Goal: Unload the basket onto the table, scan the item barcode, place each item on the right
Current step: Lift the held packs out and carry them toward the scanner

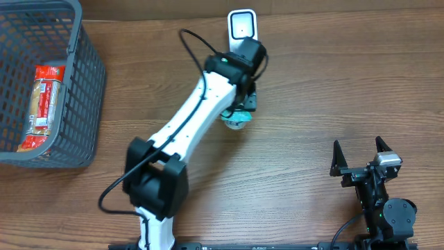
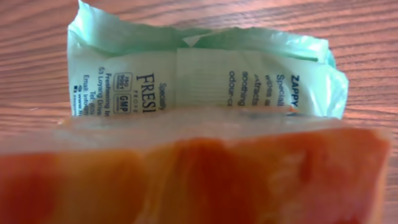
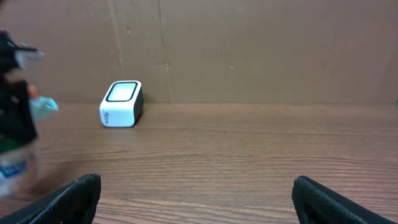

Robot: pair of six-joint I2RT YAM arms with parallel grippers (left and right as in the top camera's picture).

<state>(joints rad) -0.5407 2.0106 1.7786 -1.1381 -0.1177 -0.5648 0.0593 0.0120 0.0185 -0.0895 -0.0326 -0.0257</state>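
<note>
My left gripper will open to let go of the pale green packet, now held just above the table, on the table [image 1: 298, 117], in the space between the barcode scanner and my right gripper.
The item [image 1: 237, 118] is a pale green packet with black print and an orange part, held just above the table. My left gripper [image 1: 244, 103] is shut on it from above, a short way in front of the white barcode scanner [image 1: 243, 26]. In the left wrist view the green packet [image 2: 205, 74] fills the top and a blurred orange mass [image 2: 199, 174] hides the fingers. The right wrist view has the scanner [image 3: 122, 104] left of centre, with the item [image 3: 42, 107] at the far left edge. My right gripper [image 1: 361, 161] rests open and empty at the near right.
A grey mesh basket [image 1: 83, 97] stands at the far left with a red packet [image 1: 45, 104] inside. A black cable [image 1: 198, 48] loops off the left arm near the scanner. A brown cardboard wall [image 3: 249, 50] closes the back of the table.
</note>
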